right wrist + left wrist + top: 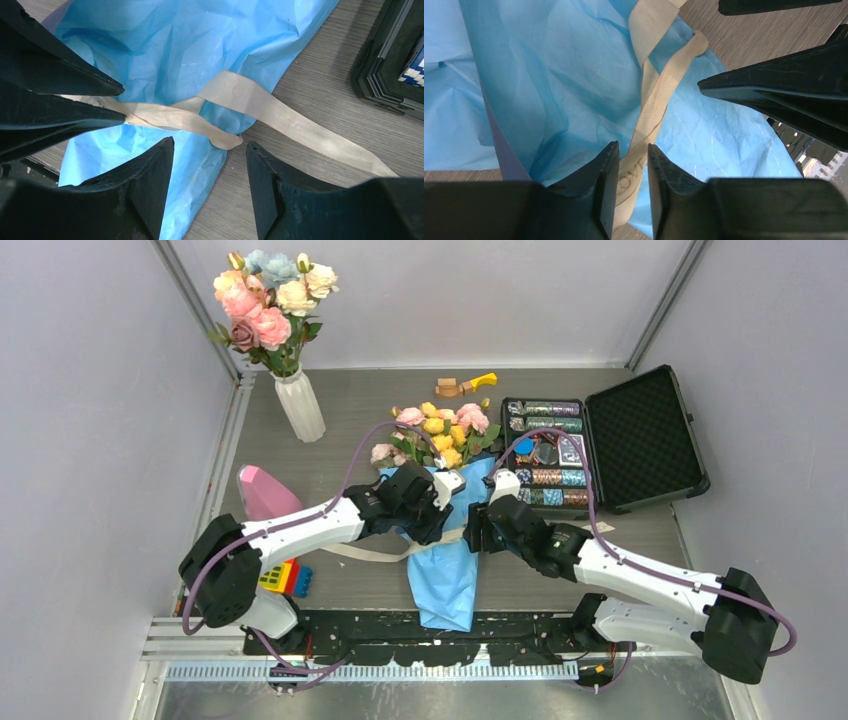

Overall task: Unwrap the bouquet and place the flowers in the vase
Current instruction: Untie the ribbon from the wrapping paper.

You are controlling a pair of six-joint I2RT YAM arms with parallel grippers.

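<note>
The ribbon crosses itself over the paper, so I need to use my right gripper to pinch the folded loop at the paper's edge point(229, 141) and pull it away from the paper.
The bouquet lies mid-table with its flowers point(440, 435), yellow and pink roses, pointing to the back. Its light blue paper wrap point(445, 580) reaches toward the near edge. A cream ribbon point(651, 100) crosses the paper point(549, 75). My left gripper point(633, 146) is closed to a narrow gap, with the ribbon's lettered part lying loose between its fingertips. My right gripper point(210, 142) stands open just above the paper's right edge point(215, 175) and the ribbon's loose tail point(280, 120), holding nothing. The white ribbed vase point(302, 410) stands at the back left.
Big pink, white and pale-blue blooms point(270, 295) fill the vase. A pink cone block point(262, 492) and coloured toy bricks point(288, 577) sit by the left arm. An open black case point(645, 440) of chips lies right of the bouquet. Small wooden and yellow pieces point(465, 385) lie behind.
</note>
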